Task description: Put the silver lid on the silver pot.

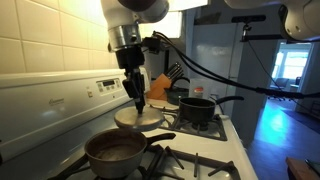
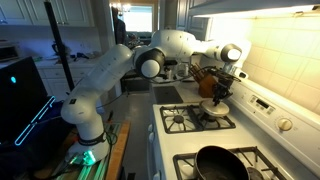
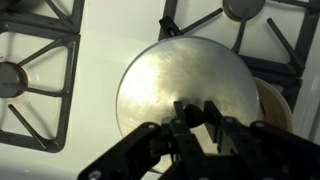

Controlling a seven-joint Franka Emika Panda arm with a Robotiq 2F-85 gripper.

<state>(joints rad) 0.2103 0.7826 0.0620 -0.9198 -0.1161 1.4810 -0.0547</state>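
Note:
The silver lid, now held up above the white stove top, will be let go by my gripper flat across the open rim of the silver pot [image 1: 113,143] on the back burner.
The silver lid [image 3: 175,70] is a round, dull metal disc held up above the white stove top between the burners. It shows in both exterior views [image 1: 140,119] [image 2: 214,111]. My gripper [image 3: 193,112] is directly above its middle, with a finger on each side of the small dark knob, shut on it. The gripper also shows in both exterior views [image 1: 136,101] [image 2: 221,97]. The silver pot [image 1: 115,148], with a brownish inside, stands on the back burner, closer to the camera of exterior view 1 than the lid.
A black pot [image 1: 197,108] stands on a far burner, and a knife block [image 1: 159,88] stands beyond the lid. The silver pot [image 3: 276,105] lies beside the lid. Burner grates [image 3: 40,45] surround it.

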